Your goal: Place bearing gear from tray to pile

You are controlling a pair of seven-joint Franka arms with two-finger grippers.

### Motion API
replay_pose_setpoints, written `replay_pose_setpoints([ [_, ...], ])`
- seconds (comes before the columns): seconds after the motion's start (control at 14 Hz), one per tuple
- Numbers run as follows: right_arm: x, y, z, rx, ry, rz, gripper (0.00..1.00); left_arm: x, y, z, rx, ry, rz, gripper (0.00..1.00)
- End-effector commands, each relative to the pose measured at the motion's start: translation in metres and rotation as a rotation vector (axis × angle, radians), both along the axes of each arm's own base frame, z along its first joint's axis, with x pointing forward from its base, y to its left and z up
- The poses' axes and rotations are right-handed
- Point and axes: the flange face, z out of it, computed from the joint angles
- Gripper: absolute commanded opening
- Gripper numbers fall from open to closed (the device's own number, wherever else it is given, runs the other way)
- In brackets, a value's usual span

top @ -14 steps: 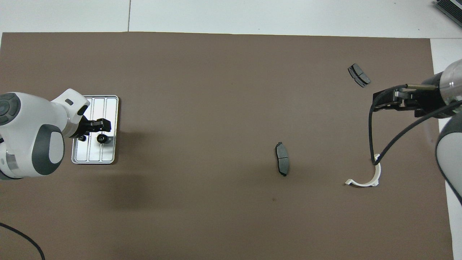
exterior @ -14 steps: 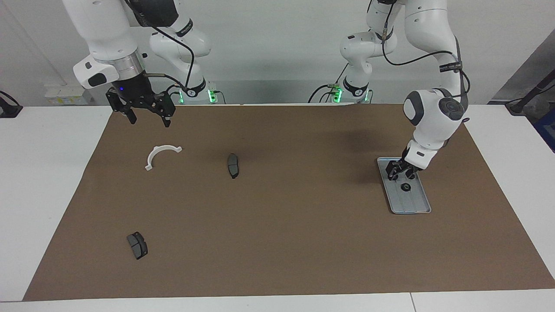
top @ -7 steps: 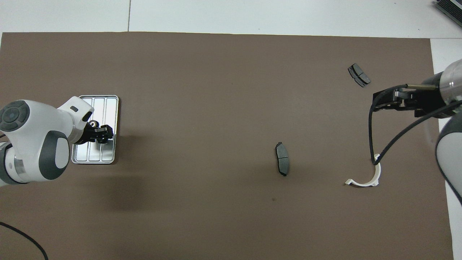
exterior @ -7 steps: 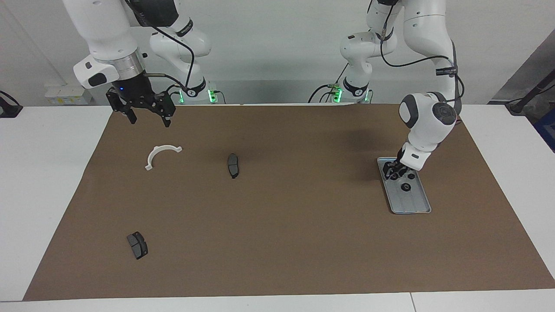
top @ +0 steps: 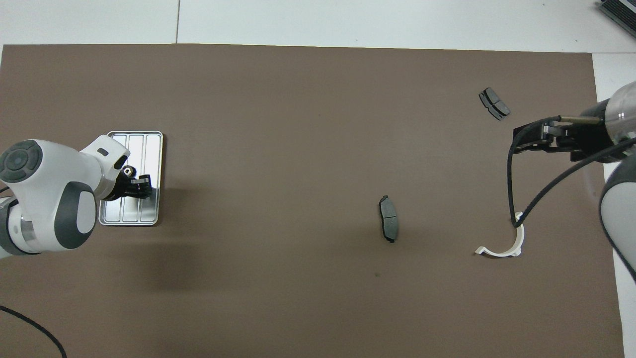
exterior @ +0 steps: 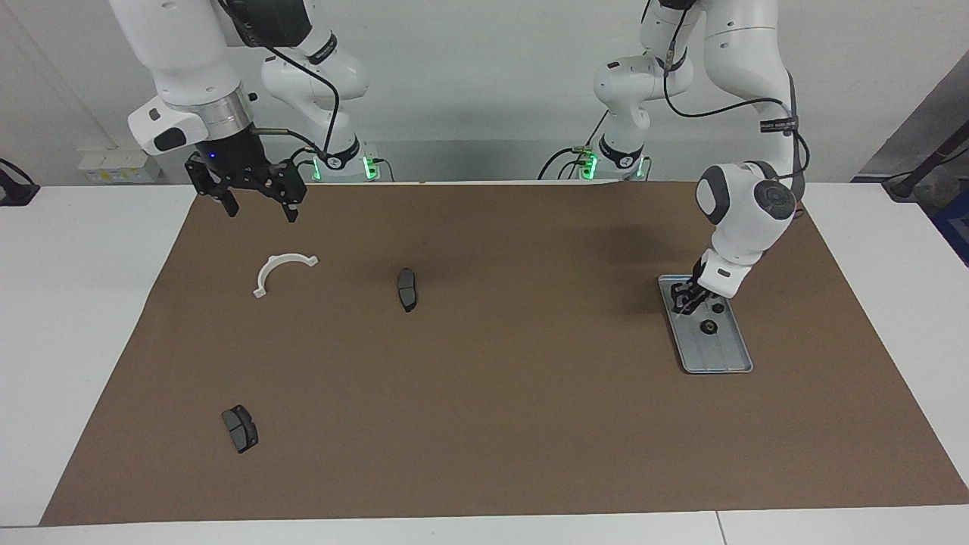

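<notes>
The bearing gear will leave my left gripper on the brown mat (top: 289, 192) between the silver tray and its nearest brake pad. The gear is still on the silver tray.
The silver tray (exterior: 721, 357) lies toward the left arm's end of the table; it also shows in the overhead view (top: 145, 144). Small dark bearing gears (exterior: 708, 327) sit on it, one also seen from overhead (top: 129, 170). My left gripper (exterior: 690, 300) hangs low over the tray's end toward the robots, close beside the gears (top: 140, 182). The pile's parts lie apart: a white half-ring bracket (exterior: 266, 270) (top: 502, 253) and two dark brake pads (exterior: 406, 288) (exterior: 240, 428). My right gripper (exterior: 260, 208) waits open and empty above the mat's edge by the bracket.
A brown mat (exterior: 500, 393) covers the table's middle, with bare white table around it. The brake pads also show in the overhead view (top: 388, 219) (top: 494, 103). The right arm's black cable (top: 512, 189) hangs over the bracket in that view.
My left gripper has come down lower over the tray and shifted a little toward its robot end. One gear now shows beside it from overhead. The right arm has not moved.
</notes>
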Motion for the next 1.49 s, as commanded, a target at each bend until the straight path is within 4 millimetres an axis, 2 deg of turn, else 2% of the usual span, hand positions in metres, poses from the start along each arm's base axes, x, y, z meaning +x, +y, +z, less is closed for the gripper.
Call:
replay_pose_setpoints([
  [0.0,-0.004,-0.004,-0.001,0.004,-0.002,0.017,1.00,0.003,0.000,0.008,0.007,-0.021,0.010,0.22],
  [0.21,-0.004,-0.004,-0.001,0.004,-0.002,0.017,1.00,0.036,-0.009,0.046,0.000,-0.028,0.049,0.20],
  [0.36,-0.004,-0.004,-0.001,0.004,-0.002,0.017,1.00,0.050,-0.046,0.068,-0.008,-0.043,0.096,0.20],
  [0.43,-0.004,-0.004,-0.001,0.004,-0.002,0.017,1.00,0.050,-0.073,0.071,-0.013,-0.055,0.127,0.20],
  [0.71,-0.004,-0.004,0.000,0.004,-0.004,0.017,1.00,0.029,-0.178,0.073,-0.030,-0.068,0.157,0.20],
  [1.0,-0.004,-0.006,-0.001,0.004,-0.001,0.015,1.00,-0.007,-0.266,0.064,-0.049,-0.081,0.049,0.21],
  [1.14,-0.004,-0.008,0.000,0.004,-0.001,0.012,1.00,-0.021,-0.301,0.048,-0.055,-0.077,-0.007,0.21],
  [1.28,-0.007,-0.008,-0.002,0.002,0.024,0.012,1.00,-0.032,-0.326,0.032,-0.079,-0.101,-0.018,0.23],
  [1.42,-0.009,-0.002,0.001,0.002,0.015,0.024,1.00,-0.044,-0.339,0.025,-0.083,-0.101,-0.034,0.33],
])
